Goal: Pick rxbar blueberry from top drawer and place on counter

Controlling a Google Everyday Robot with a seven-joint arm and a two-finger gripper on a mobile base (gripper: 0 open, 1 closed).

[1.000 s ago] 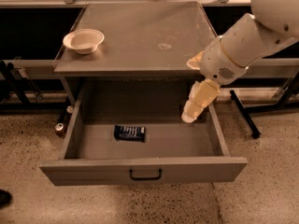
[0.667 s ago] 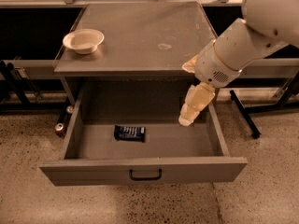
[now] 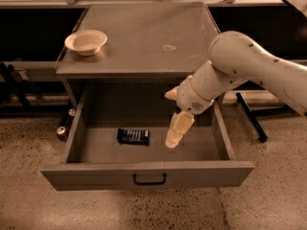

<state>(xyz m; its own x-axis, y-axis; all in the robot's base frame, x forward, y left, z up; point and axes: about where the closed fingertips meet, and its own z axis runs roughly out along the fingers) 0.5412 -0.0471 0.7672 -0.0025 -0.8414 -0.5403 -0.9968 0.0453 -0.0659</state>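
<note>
The end of the rxbar blueberry (image 3: 142,138) lies closer to my gripper, inside the top drawer. Next, my gripper closes on that end.
The top drawer (image 3: 144,172) is pulled out wide, its black handle at the front centre. The rxbar blueberry (image 3: 133,136), a dark navy bar with pale lettering, lies flat on the drawer floor left of centre. My gripper (image 3: 172,139) hangs down inside the drawer, right of the bar and apart from it, with nothing in it. The white arm reaches in from the right, over the drawer. The counter (image 3: 144,42) above is a flat grey top with a pale smudge near its middle.
A white bowl (image 3: 86,41) stands on the counter's left side. A can (image 3: 62,131) lies on the speckled floor left of the drawer. A dark bar (image 3: 250,116) leans on the floor at the right.
The arm has swung left and lower, bringing the gripper deeper into the drawer and closer to the bar. The bar and bowl have not moved.
</note>
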